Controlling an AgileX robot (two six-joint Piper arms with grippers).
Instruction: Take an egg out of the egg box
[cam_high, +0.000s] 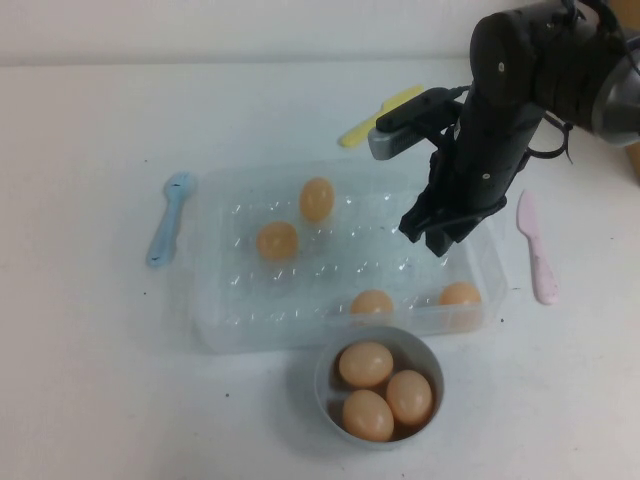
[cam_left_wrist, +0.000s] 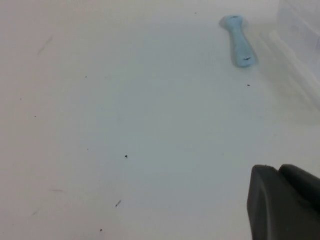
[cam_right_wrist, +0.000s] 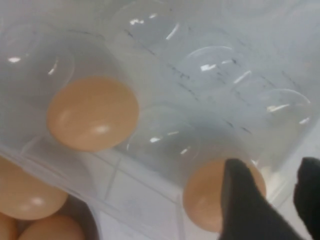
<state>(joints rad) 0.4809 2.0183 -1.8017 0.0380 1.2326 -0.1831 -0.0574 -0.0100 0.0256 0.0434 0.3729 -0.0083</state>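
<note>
My right gripper is next going to close on the tan egg (cam_high: 461, 295) (cam_right_wrist: 216, 195) in the near corner of the egg box, on the side toward the pink knife.
The clear egg box (cam_high: 215, 310) lies mid-table with several tan eggs in it. Two sit at the back left (cam_high: 316, 198) (cam_high: 277, 240) and two in the near row (cam_high: 371, 302) (cam_high: 460, 295). My right gripper (cam_high: 428, 238) hangs over the box's right part, above the near-right egg. In the right wrist view it (cam_right_wrist: 272, 166) is open and empty, with one finger (cam_right_wrist: 242, 200) over that egg (cam_right_wrist: 205, 200) and the other past the box's edge. The other near-row egg (cam_right_wrist: 92, 112) lies beside it. My left gripper (cam_left_wrist: 280, 172) is shut and empty over bare table, out of the high view.
A grey-white bowl (cam_high: 325, 385) with three eggs stands just in front of the box. A blue spoon (cam_high: 168, 218) (cam_left_wrist: 239, 45) lies left of the box, a yellow knife (cam_high: 380, 113) behind it, and a pink knife (cam_high: 537, 248) to its right.
</note>
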